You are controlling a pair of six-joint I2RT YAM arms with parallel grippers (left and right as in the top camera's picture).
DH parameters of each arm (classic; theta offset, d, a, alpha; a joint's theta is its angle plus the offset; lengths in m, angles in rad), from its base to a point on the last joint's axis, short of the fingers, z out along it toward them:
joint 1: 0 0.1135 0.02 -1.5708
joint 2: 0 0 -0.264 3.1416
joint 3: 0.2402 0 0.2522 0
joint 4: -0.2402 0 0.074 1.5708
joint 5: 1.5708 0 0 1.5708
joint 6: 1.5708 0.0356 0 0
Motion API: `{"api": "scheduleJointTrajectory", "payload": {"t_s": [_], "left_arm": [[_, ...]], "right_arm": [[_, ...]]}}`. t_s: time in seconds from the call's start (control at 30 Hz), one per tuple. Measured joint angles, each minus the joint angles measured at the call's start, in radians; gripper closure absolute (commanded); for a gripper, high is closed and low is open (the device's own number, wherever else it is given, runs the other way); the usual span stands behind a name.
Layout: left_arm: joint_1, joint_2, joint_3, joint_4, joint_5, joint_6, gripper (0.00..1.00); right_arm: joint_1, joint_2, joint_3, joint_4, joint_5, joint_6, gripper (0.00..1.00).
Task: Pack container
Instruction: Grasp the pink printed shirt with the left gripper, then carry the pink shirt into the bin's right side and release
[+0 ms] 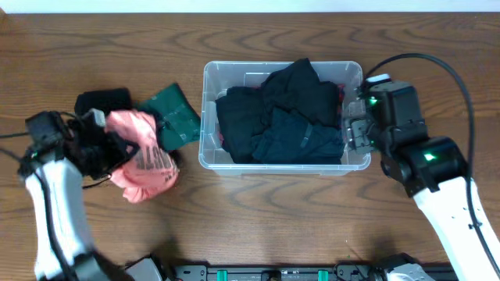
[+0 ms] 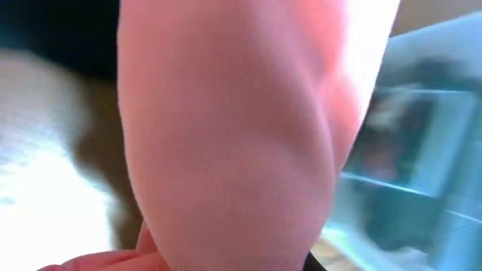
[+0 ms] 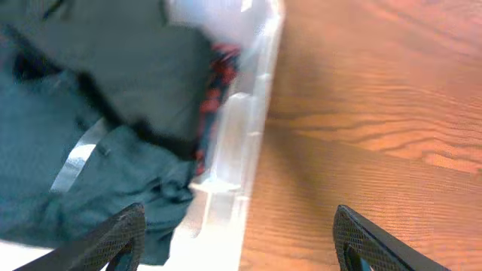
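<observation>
Next, my left gripper lets go of the pink garment on the dark garments (image 1: 332,115) beside the red-patterned cloth in the container.
The clear plastic container (image 1: 207,117) sits at the table's middle, filled with dark garments (image 1: 289,117). A red-patterned cloth (image 3: 218,90) shows at its right wall. My left gripper (image 1: 117,148) is shut on a pink garment (image 1: 144,160), held left of the container; the pink cloth (image 2: 226,135) fills the left wrist view and hides the fingers. My right gripper (image 1: 355,129) is open and empty, its fingers (image 3: 237,237) straddling the container's right wall (image 3: 248,150).
A green garment (image 1: 176,115) and a black garment (image 1: 101,101) lie on the wooden table (image 1: 258,203) left of the container. A black equipment bar runs along the front edge (image 1: 273,273).
</observation>
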Motion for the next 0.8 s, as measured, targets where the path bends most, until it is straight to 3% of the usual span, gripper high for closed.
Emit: {"api": "scheduleJointTrajectory", "payload": {"t_s": [0.2, 0.4, 0.63, 0.8], "left_arm": [[-0.075, -0.255, 0.091, 0.057, 0.118, -0.071, 0.94], [-0.34, -0.38, 0.109, 0.246, 0.138, -0.235, 0.94], [-0.799, -0.259, 0.107, 0.575, -0.017, -0.43, 0.94], [-1.022, -0.09, 0.107, 0.801, -0.126, -0.537, 0.94]], "right_arm": [[-0.107, -0.097, 0.012, 0.022, 0.023, 0.019, 0.19], [-0.191, -0.118, 0.019, -0.025, 0.031, 0.024, 0.18], [-0.243, -0.118, 0.019, -0.043, 0.031, 0.036, 0.16], [-0.254, -0.118, 0.02, -0.046, 0.034, 0.04, 0.16]]}}
